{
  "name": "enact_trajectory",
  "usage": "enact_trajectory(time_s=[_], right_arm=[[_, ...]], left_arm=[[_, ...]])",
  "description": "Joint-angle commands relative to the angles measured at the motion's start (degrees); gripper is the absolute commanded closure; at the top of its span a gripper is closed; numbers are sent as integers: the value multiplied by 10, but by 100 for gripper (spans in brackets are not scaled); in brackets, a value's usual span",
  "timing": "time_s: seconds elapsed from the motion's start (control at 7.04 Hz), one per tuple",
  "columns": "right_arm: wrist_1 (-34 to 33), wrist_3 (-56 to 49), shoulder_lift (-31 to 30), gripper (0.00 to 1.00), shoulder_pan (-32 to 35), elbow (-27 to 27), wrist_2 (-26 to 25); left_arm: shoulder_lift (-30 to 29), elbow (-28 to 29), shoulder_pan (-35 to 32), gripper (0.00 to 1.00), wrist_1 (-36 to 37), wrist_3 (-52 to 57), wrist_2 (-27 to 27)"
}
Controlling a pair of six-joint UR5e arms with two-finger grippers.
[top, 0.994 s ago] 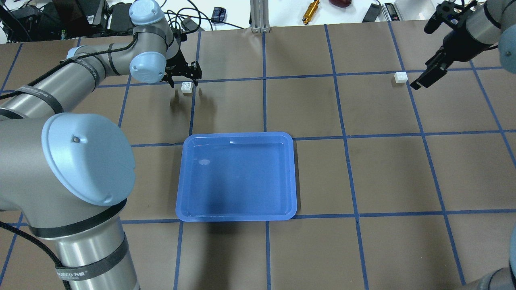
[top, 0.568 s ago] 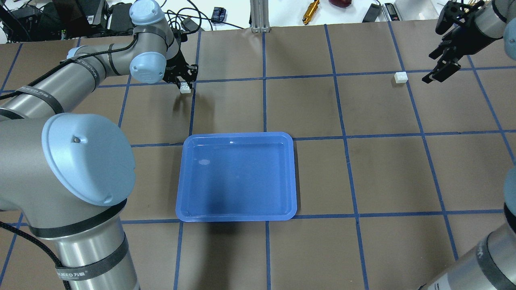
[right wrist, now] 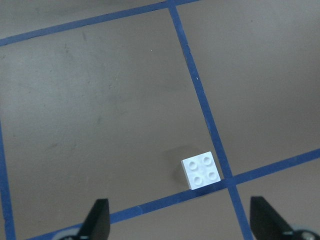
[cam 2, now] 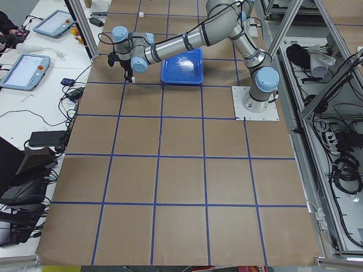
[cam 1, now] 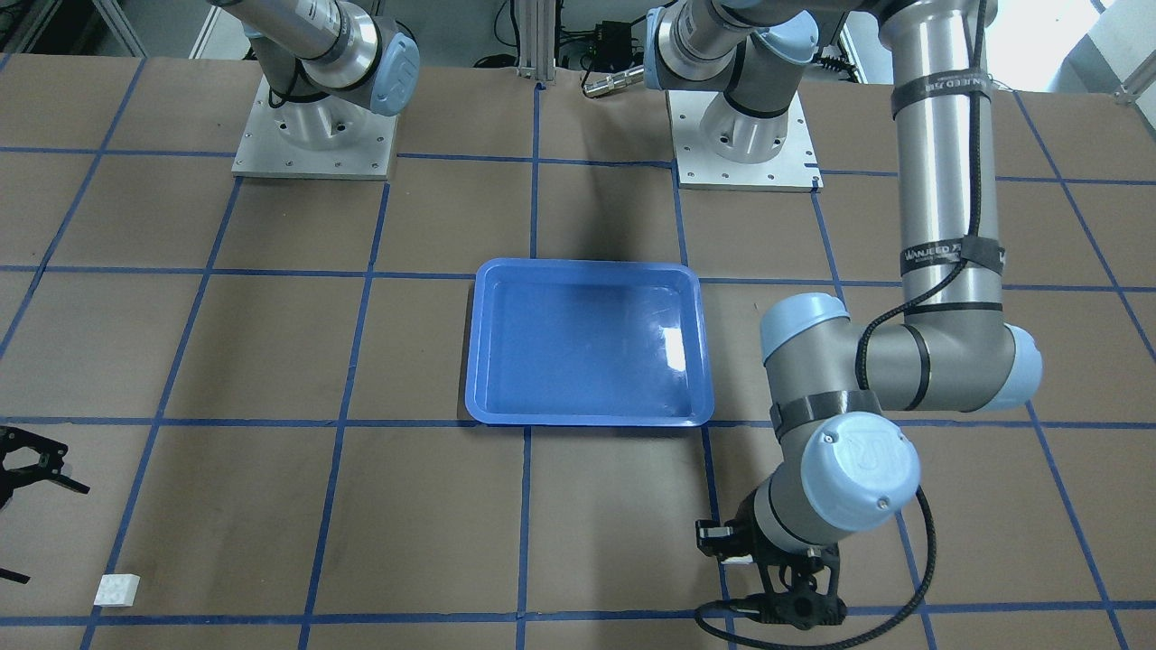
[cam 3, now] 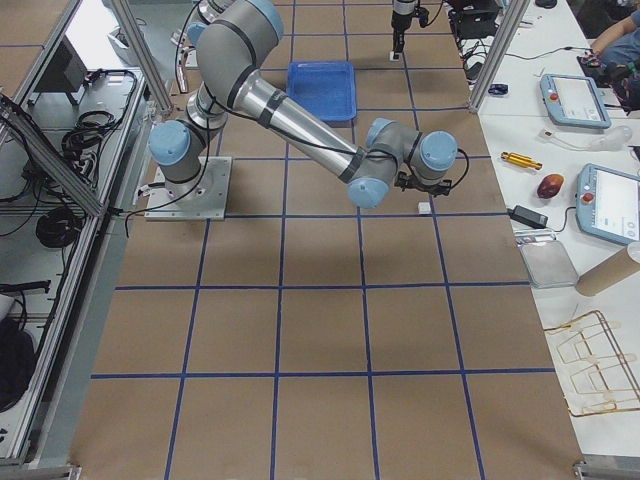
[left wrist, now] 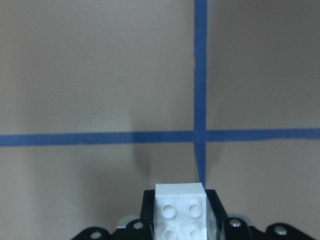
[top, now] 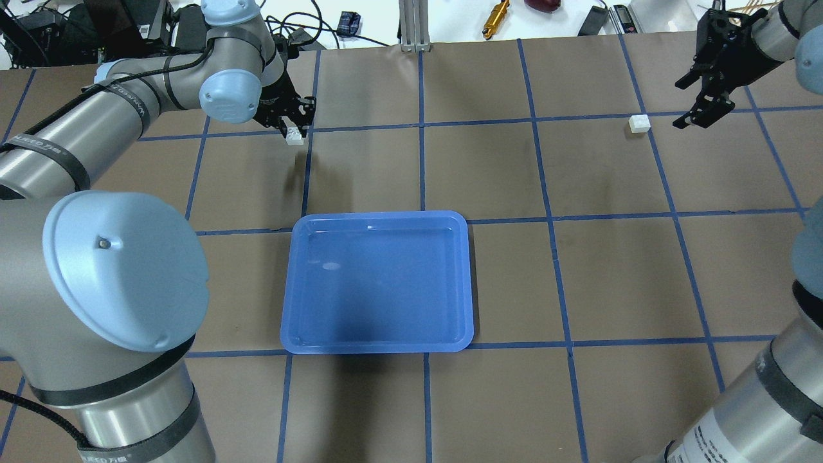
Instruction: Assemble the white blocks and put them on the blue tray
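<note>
My right gripper will go next to the white block that lies beside the blue tape crossing, and then close on the block's opposite sides (cam 1: 114, 590) (right wrist: 202, 173).
The blue tray (top: 379, 217) lies empty at the table's middle; it also shows in the front-facing view (cam 1: 587, 265). My left gripper (top: 295, 131) is shut on a white block (top: 296, 138) and holds it a little above the table, beyond the tray's far left corner. In the left wrist view this studded block (left wrist: 179, 205) sits between the black fingers (left wrist: 216, 212). A second white block (top: 638, 123) lies on the table at the far right. My right gripper (top: 701, 103) is open and empty, to the right of it and above the table. The right wrist view shows that block (right wrist: 201, 171) ahead of the spread fingers (right wrist: 99, 220).
Blue tape lines grid the brown table. An aluminium post (top: 411, 26), a brass cylinder (top: 496, 18) and cables lie past the far edge. The arm bases (cam 1: 314, 135) stand on the robot's side. The second block also shows in the front-facing view (cam 1: 117, 589).
My left gripper has shut on the white block it straddled and has risen slightly. My right gripper has moved down, near the second block, and turned.
</note>
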Motion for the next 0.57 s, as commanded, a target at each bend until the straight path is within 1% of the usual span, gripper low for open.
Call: enact_trajectory(time_s=[0.0, 0.14, 0.28, 0.43], right_arm=[[3, -33, 39, 3, -11, -33, 32], [3, -62, 54, 4, -14, -40, 33], [6, -65, 66, 3, -14, -40, 59], [5, -81, 79, 3, -14, -49, 74]], left_arm=[[89, -106, -56, 74, -8, -45, 4], [131, -158, -59, 76, -2, -58, 2], [174, -201, -69, 76, -3, -69, 0], [204, -241, -93, 77, -1, -108, 2]])
